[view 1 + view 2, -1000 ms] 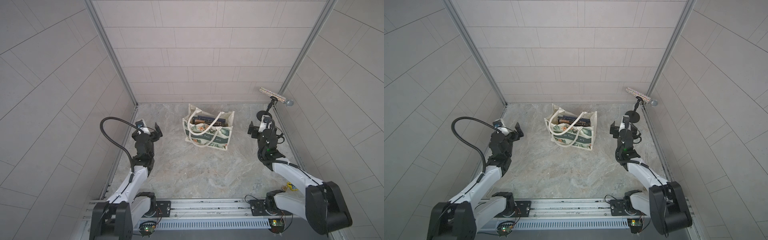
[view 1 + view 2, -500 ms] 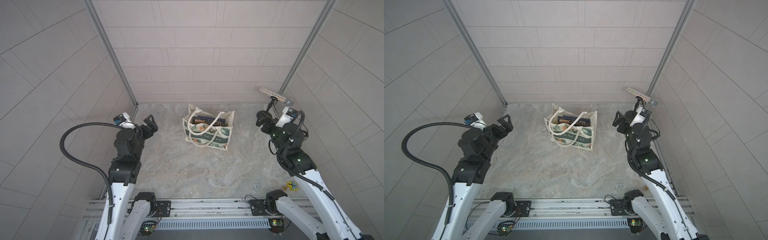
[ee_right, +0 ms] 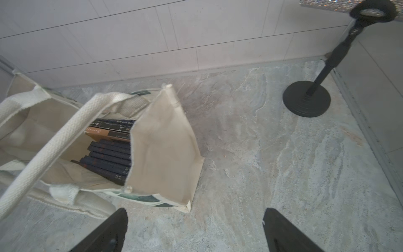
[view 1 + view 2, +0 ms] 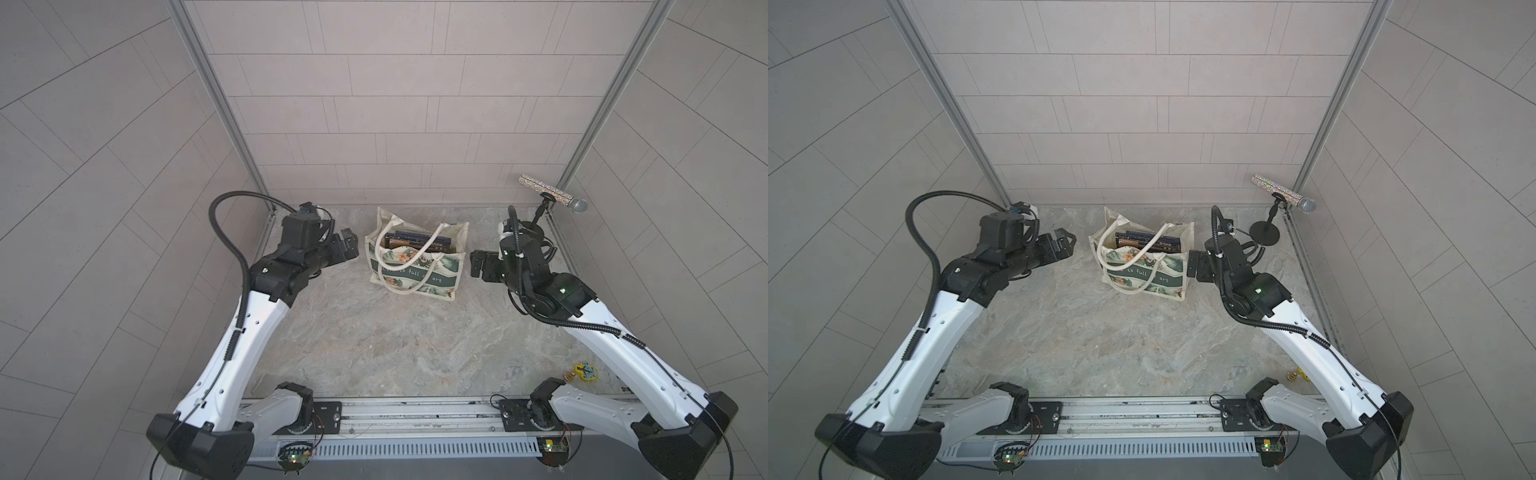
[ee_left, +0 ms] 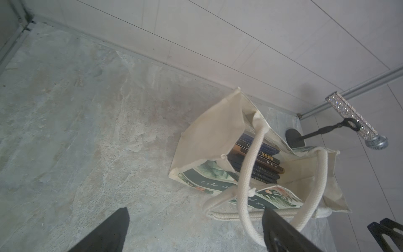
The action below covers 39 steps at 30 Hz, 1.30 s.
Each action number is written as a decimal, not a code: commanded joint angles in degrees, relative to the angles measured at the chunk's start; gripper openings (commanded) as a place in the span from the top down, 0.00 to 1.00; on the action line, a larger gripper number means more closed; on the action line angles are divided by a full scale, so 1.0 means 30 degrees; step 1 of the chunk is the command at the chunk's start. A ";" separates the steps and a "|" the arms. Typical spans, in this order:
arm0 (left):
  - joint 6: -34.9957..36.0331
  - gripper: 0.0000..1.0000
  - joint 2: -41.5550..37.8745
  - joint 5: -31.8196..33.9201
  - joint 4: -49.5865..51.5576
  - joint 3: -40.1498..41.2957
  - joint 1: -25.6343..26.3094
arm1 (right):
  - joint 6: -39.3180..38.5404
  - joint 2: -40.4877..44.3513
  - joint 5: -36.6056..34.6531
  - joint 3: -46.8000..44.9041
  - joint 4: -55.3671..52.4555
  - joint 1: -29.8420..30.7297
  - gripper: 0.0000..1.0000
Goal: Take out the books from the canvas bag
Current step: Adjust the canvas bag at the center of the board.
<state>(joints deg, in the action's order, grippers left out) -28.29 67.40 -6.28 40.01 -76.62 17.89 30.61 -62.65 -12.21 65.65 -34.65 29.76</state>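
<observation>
The canvas bag's narrow side faces my left gripper. Next, this gripper should close on the canvas bag's top edge point(image 4: 373, 228) point(image 5: 242, 124) at that side, beside the ends of the books.
The canvas bag point(image 4: 415, 270) point(image 4: 1144, 274) stands upright near the back wall, its mouth open and its rope handles point(image 5: 250, 165) draped forward. The books point(image 4: 409, 240) point(image 4: 1142, 240) stand packed on edge inside, dark navy spines and one brown one, as both wrist views show point(image 5: 259, 161) point(image 3: 109, 157). My left gripper point(image 4: 349, 245) point(image 5: 194, 210) hangs open just left of the bag, holding nothing. On the bag's other side my right gripper point(image 4: 478, 266) point(image 3: 195, 210) is open too, close to the bag's side panel point(image 3: 163, 148), with only floor between its fingers.
A glittery microphone point(image 4: 552, 195) point(image 4: 1283, 193) on a black round-based stand point(image 3: 306, 99) occupies the back right corner behind my right arm. A small yellow object point(image 4: 584, 372) lies at the front right. Tiled walls close in three sides.
Both arms have lifted from low poses at the sides and reached inward, and now flank the bag. Both grippers stayed open. The bag and books have not moved.
</observation>
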 commanded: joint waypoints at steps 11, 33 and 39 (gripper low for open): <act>0.2875 0.01 0.6242 0.1301 0.3011 -0.6013 0.1769 | -0.0748 -0.4085 0.1680 0.4554 -0.2202 0.0332 0.00; 0.3921 0.22 1.2371 0.3939 0.3758 -0.9485 0.2295 | -0.1641 -0.9452 0.2433 0.7024 -0.2804 0.0053 0.06; 0.4274 0.26 1.2720 0.4243 0.3742 -0.9763 0.2284 | -0.1674 -1.0300 0.2307 0.7275 -0.2958 -0.0072 0.12</act>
<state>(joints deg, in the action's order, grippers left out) -16.43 105.08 5.30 50.33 -104.51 24.36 26.00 -93.10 -4.75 86.83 -41.41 29.82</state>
